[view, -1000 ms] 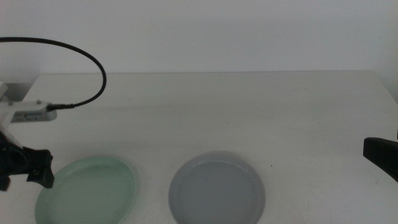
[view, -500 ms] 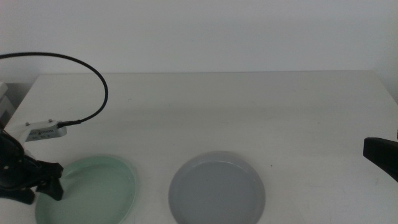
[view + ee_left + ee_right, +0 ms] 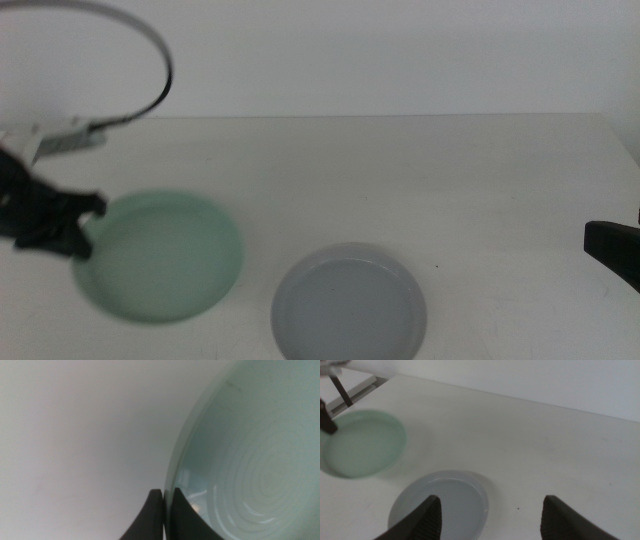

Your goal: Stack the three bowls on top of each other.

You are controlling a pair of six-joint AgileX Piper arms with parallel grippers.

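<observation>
My left gripper is going to release the pale mint green bowl inside the grey-blue bowl (image 3: 349, 312) at the front of the table.
My left gripper (image 3: 85, 228) is shut on the left rim of the pale mint green bowl (image 3: 165, 255) and holds it lifted above the table at the left. In the left wrist view the two jaws (image 3: 166, 510) pinch the green bowl's rim (image 3: 240, 460). The grey-blue bowl (image 3: 348, 303) sits on the table at the front middle, to the right of the green one. It also shows in the right wrist view (image 3: 440, 505), as does the green bowl (image 3: 362, 442). My right gripper (image 3: 487, 520) is open, waiting at the right edge (image 3: 612, 250). The white bowl is out of view.
The white table (image 3: 400, 180) stretches back to a white wall. A black cable (image 3: 150, 50) arcs over the left arm. A pale ledge (image 3: 355, 385) stands off the table's far left corner.
My left gripper closed on the green bowl's rim, lifted it off the table and carried it up and to the right. The right gripper and the grey-blue bowl have not moved.
</observation>
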